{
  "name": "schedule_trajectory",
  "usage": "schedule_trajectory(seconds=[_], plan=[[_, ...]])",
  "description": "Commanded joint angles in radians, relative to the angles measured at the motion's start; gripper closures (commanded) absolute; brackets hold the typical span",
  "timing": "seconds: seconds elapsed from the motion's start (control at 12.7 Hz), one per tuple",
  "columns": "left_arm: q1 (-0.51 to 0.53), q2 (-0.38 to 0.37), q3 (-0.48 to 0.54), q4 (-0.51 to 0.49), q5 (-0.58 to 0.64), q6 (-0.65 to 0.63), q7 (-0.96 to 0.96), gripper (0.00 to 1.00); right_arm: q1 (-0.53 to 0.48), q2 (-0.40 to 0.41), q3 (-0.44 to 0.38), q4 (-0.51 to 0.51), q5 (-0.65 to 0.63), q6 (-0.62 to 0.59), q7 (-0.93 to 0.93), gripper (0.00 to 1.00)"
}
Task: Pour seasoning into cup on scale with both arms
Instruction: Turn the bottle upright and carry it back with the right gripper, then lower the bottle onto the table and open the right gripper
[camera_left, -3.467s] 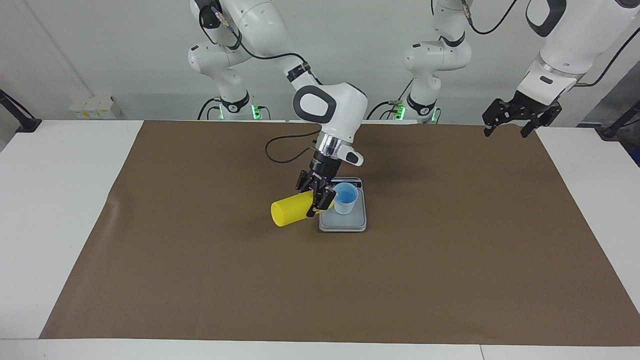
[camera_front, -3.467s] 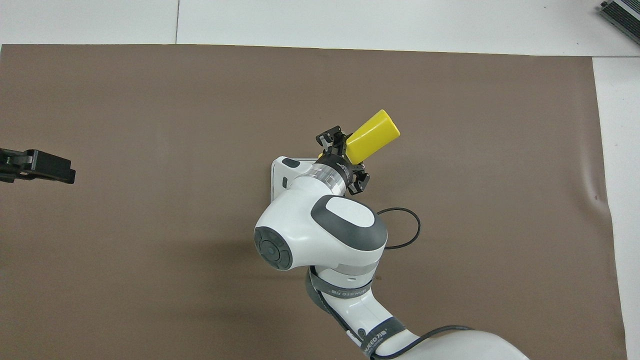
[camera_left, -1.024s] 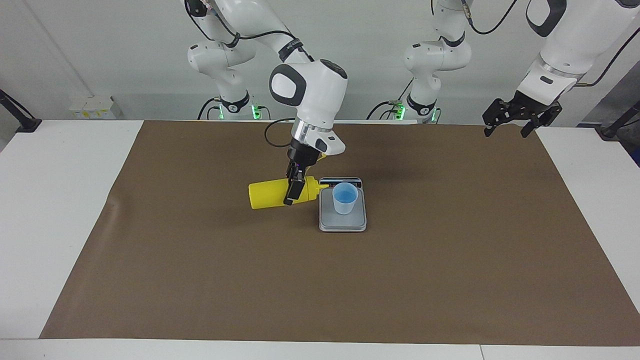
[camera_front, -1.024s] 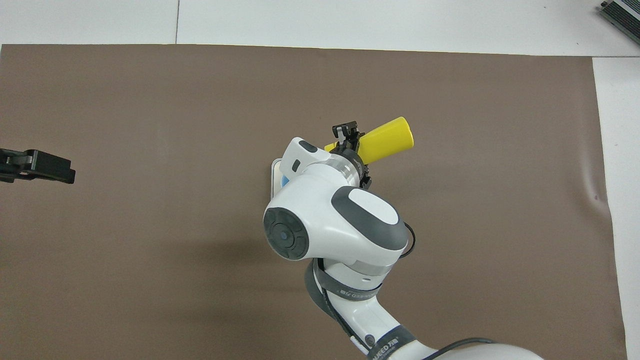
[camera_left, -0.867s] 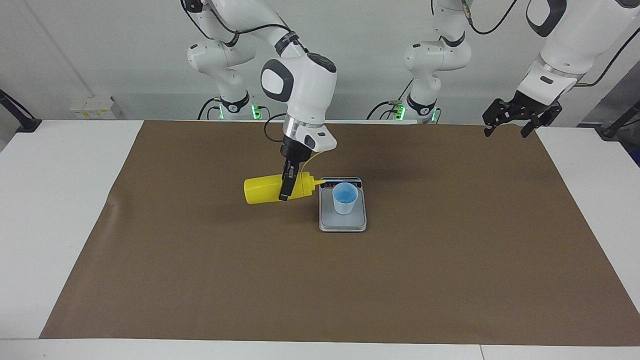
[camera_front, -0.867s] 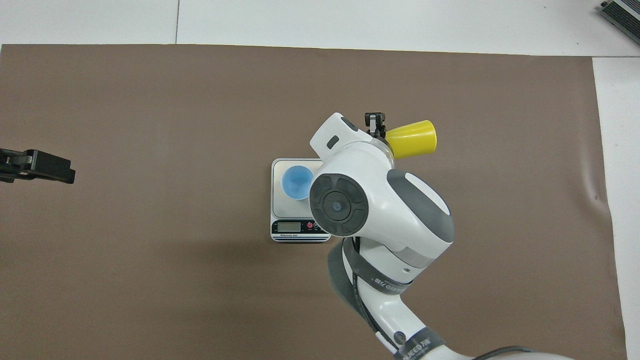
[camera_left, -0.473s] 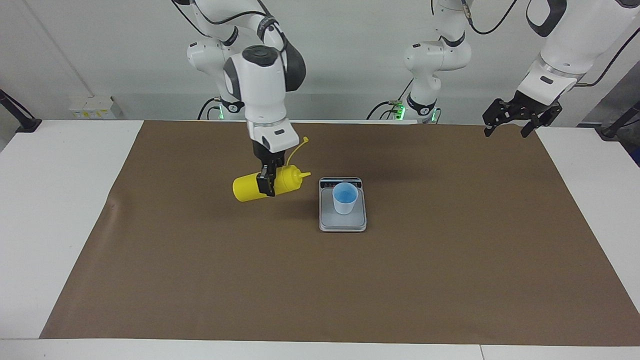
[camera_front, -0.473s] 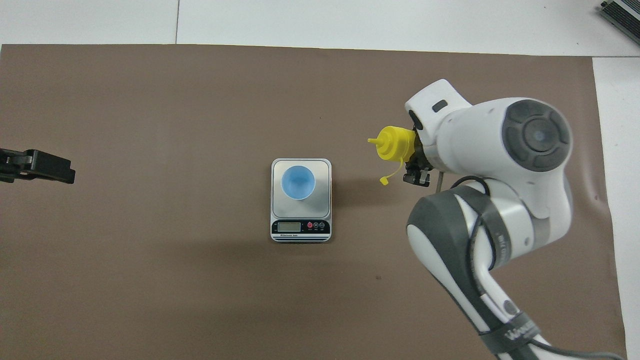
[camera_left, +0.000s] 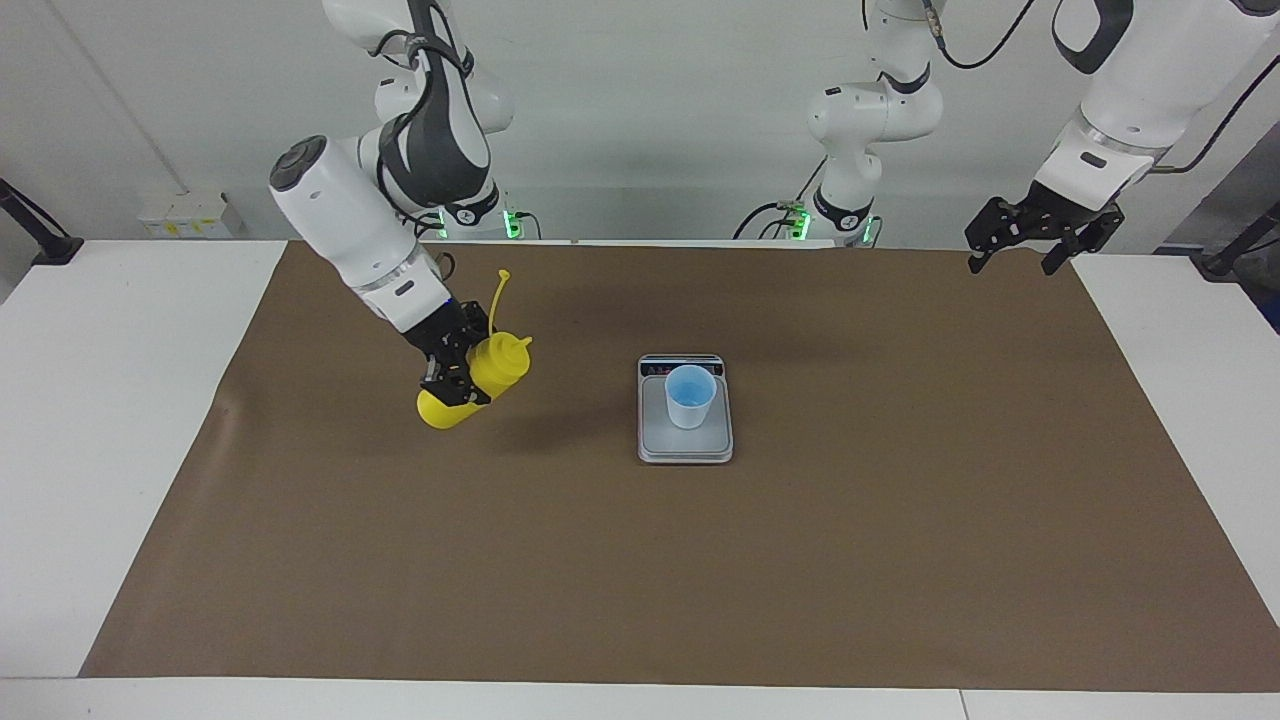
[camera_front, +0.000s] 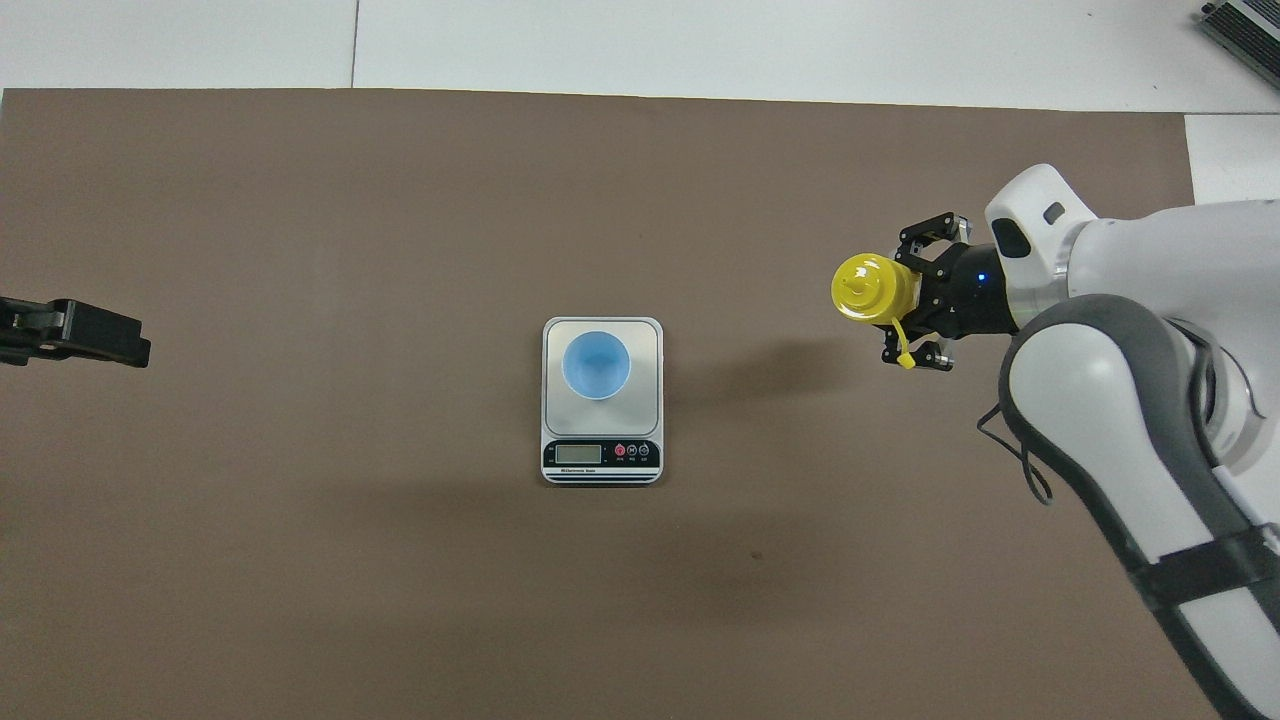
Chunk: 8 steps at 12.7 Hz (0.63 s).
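Next, my right gripper lets go of the yellow seasoning bottle at its own end of the brown mat (camera_front: 923, 379), level with the cup.
The yellow seasoning bottle (camera_left: 470, 385) is in my right gripper (camera_left: 452, 378), tilted with its nozzle up and its cap strap sticking up. It hangs over the brown mat, toward the right arm's end of the table from the scale. From overhead I look down on the bottle's top (camera_front: 865, 287), with the right gripper (camera_front: 915, 295) shut around its body. The light blue cup (camera_left: 690, 395) stands upright on the silver-grey scale (camera_left: 685, 445), apart from the bottle; both show in the overhead view, cup (camera_front: 596, 365) on scale (camera_front: 648, 335). My left gripper (camera_left: 1035, 245) waits open and empty, raised over the left arm's end of the table (camera_front: 70, 332).
A brown mat (camera_left: 800, 560) covers most of the white table (camera_left: 100, 400). The scale's display (camera_front: 578, 453) faces the robots. A grey device (camera_front: 1245, 25) lies at the table corner farthest from the robots on the right arm's end.
My right gripper has carried the bottle away from the cup toward the right arm's end of the table and turned it from lying sideways to nozzle up. The left arm has not moved.
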Motion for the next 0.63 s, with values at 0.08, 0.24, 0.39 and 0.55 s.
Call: schedule_trajectory(seconds=[0.08,0.24,0.39,0.55], plan=[[0.011,-0.013,-0.007,-0.003,-0.012,-0.014,-0.009,0.00,-0.116,-0.041,0.013,-0.100,0.231,-0.061,-0.116,1.00],[0.013,-0.013,-0.007,-0.003,-0.012,-0.014,-0.009,0.00,-0.174,-0.044,0.013,-0.151,0.358,-0.090,-0.170,1.00],[0.013,-0.013,-0.007,-0.003,-0.011,-0.014,-0.009,0.00,-0.225,-0.043,0.013,-0.204,0.453,-0.103,-0.283,1.00],[0.011,-0.011,-0.007,-0.003,-0.011,-0.014,-0.009,0.00,-0.260,-0.031,0.013,-0.222,0.507,-0.133,-0.342,1.00]])
